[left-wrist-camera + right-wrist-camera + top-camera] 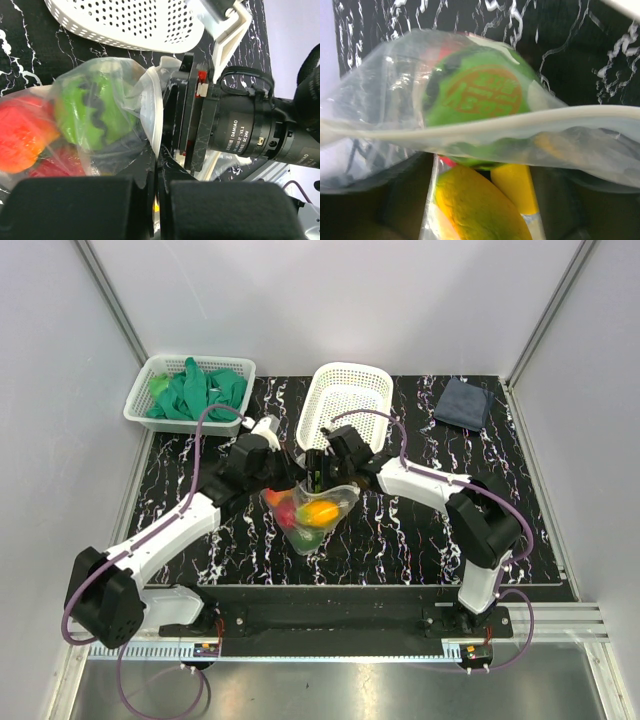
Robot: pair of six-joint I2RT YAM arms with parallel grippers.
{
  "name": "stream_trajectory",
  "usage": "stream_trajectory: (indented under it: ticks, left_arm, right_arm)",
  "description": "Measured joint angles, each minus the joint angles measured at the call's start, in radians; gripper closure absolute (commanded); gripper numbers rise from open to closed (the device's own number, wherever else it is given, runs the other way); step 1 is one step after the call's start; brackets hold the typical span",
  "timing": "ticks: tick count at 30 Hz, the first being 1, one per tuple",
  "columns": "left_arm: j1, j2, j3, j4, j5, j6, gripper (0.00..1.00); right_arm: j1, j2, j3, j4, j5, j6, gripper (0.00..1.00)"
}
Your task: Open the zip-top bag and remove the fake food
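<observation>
My right gripper has yellow pieces between its fingers while the green piece sits past them, so I will back off and close around the green piece [477, 92].
The zip-top bag [338, 502] hangs between my two grippers at the table's middle. It holds the fake food [320, 512]: red, orange, yellow and green pieces. My left gripper [288, 473] is shut on the bag's whitish zip strip [155, 117], which runs down between its black fingers [125, 205]. A green piece [90, 110] and a red-orange piece [20, 135] show through the plastic. My right gripper [317, 480] is at the bag's top edge, close to the left one. In the right wrist view the zip strip [480, 127] crosses over a green piece [480, 92] and yellow pieces [475, 205]; its fingers show dark and blurred at the lower left and right.
A white lattice basket [345, 405] lies just behind the grippers and shows in the left wrist view [125, 20]. A second white basket [140, 405] holding green cloth [195, 390] stands at the back left. A dark folded cloth [465, 402] lies at the back right.
</observation>
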Motion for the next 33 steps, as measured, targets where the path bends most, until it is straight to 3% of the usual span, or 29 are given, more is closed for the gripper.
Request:
stream_trajectory:
  ticks: [3,5,10,12,15,16,17,23,33]
  left_arm:
    - [-0.006,-0.003,0.0,0.0,0.001,0.002,1.0]
    - [-0.012,-0.011,0.0,-0.002,0.002,0.008,1.0]
    - [-0.03,-0.053,0.0,-0.002,0.013,0.015,1.0]
    - [-0.042,-0.072,0.001,0.004,0.019,0.017,1.0]
    - [-0.047,-0.089,0.01,0.006,0.022,0.023,1.0]
    - [-0.047,-0.09,0.014,0.006,0.023,0.027,1.0]
    - [-0.047,-0.09,0.017,0.006,0.025,0.03,1.0]
    - [-0.041,-0.097,0.038,-0.023,0.084,0.053,1.0]
    - [-0.044,-0.061,0.061,-0.097,0.198,0.071,1.0]
  right_arm:
    - [0.002,-0.004,0.005,0.016,0.024,-0.026,0.46]
    - [0.006,-0.011,0.005,0.023,0.039,-0.044,0.48]
    - [0.014,-0.031,0.004,0.04,0.059,-0.07,0.69]
    - [0.021,-0.042,-0.001,0.043,0.069,-0.081,0.69]
    - [0.024,-0.073,-0.018,0.046,0.07,-0.091,0.5]
    - [0.024,-0.081,-0.021,0.045,0.068,-0.095,0.38]
    - [0.024,-0.091,-0.024,0.044,0.061,-0.105,0.34]
    - [0.007,-0.12,-0.037,0.004,-0.025,-0.162,0.24]
    - [-0.012,-0.134,-0.105,-0.036,-0.18,-0.199,0.21]
